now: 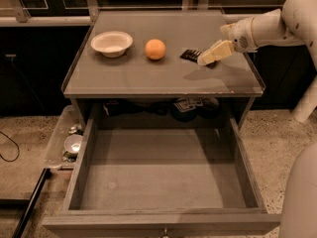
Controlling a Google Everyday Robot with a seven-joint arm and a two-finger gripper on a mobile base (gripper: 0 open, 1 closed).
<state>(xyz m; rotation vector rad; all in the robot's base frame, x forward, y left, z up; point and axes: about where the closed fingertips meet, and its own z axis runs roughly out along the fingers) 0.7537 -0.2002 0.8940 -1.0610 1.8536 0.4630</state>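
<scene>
The robot's gripper needs to close on the small dark packet's end [209, 63] that is farther away from the orange.
My gripper [209, 57] hangs just above the right side of the grey cabinet top [163, 76], at the end of a white arm reaching in from the right. Its tip sits over the right end of a small dark packet [190, 54] lying flat on the top. An orange [155, 49] rests left of the packet, and a white bowl [112, 42] stands further left. Nothing visible is held in the gripper.
Below the top a wide drawer [161, 180] is pulled fully out toward me and holds nothing. Dark items lie on the shelf behind it [185, 105]. A clear bin with small metal objects [69, 142] sits on the floor at the left.
</scene>
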